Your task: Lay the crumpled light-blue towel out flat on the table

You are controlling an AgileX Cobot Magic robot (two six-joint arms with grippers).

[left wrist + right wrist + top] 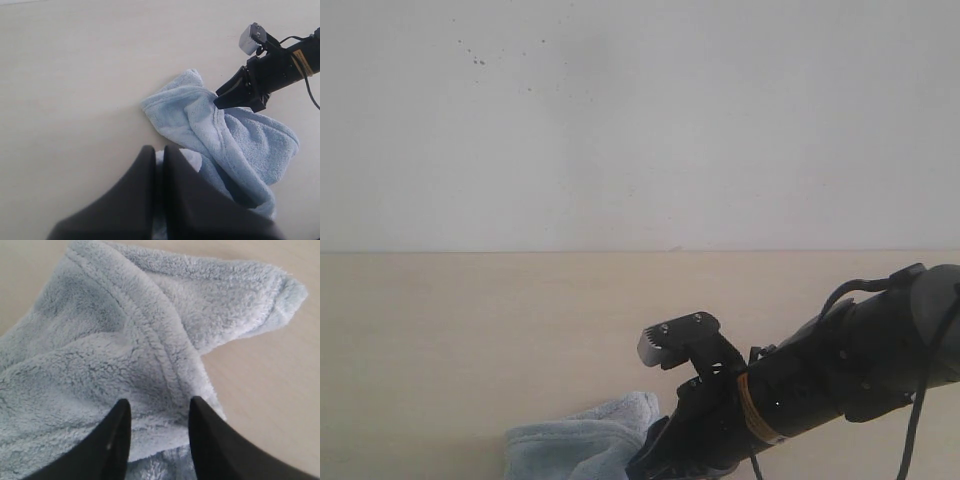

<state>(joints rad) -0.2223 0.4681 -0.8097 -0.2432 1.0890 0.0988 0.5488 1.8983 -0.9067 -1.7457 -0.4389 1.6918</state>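
The tip of the towel's hemmed fold lies past the open fingers of the robot's right gripper, so next the right gripper pinches that tip [216, 412] and pulls the towel away from the left gripper.
The light-blue towel [585, 445] lies crumpled in folds on the beige table [470, 330], at the bottom edge of the exterior view. In the left wrist view my left gripper [160, 149] is shut, with a thin bit of the towel [240, 140] pinched between its fingers at the near corner. My right gripper [157, 407] is open, its jaws straddling a hemmed fold of the towel [125, 340] and pressed into the pile. From the left wrist view the right gripper [220, 102] points down onto the towel's far side. The left gripper is out of the exterior view.
A plain white wall [640, 120] with small dark specks rises behind the table's far edge. The right arm [840, 380] with its cable reaches in from the lower right. Bare table [75, 75] stretches wide to the left of the towel.
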